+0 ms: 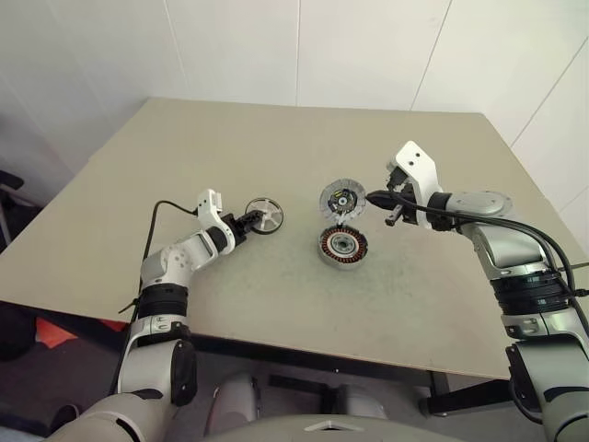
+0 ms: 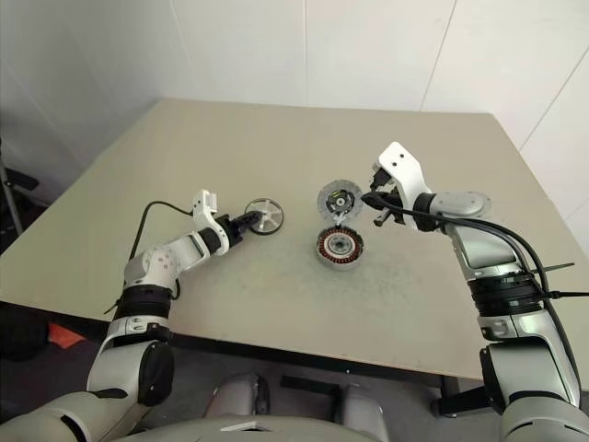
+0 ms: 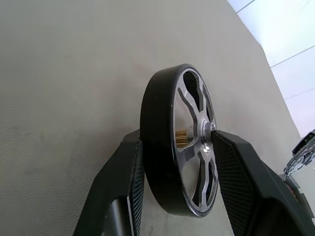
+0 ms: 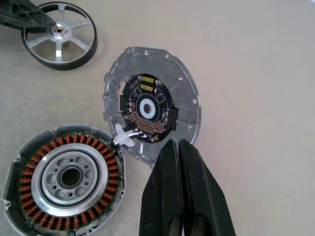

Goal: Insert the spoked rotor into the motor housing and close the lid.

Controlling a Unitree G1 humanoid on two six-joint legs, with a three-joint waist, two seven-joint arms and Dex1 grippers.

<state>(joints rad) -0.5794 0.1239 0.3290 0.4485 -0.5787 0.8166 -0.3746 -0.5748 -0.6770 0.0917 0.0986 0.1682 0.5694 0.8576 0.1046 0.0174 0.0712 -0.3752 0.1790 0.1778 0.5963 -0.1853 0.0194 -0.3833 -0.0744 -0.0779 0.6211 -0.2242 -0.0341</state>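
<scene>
Next, my left gripper lets go of the spoked rotor over the copper windings in the open motor housing (image 1: 344, 244).
The spoked rotor (image 1: 265, 215), a shiny silver wheel with a dark rim, is held just above the table, left of centre. My left gripper (image 1: 250, 221) is shut on it. In the left wrist view one finger presses the rotor's (image 3: 192, 147) hub and the other lies against the far side of its rim. The motor housing (image 1: 343, 246) stands open near the middle, showing copper windings. The ribbed grey lid (image 1: 342, 198) leans just behind it, circuit side up, joined to it by a white lead. My right gripper (image 1: 373, 196) is shut and empty, its tips at the lid's (image 4: 152, 105) rim.
The beige table (image 1: 230, 138) has bare room in front of and behind the parts. A black cable runs along my left forearm (image 1: 170, 210). White walls stand behind the table's far edge.
</scene>
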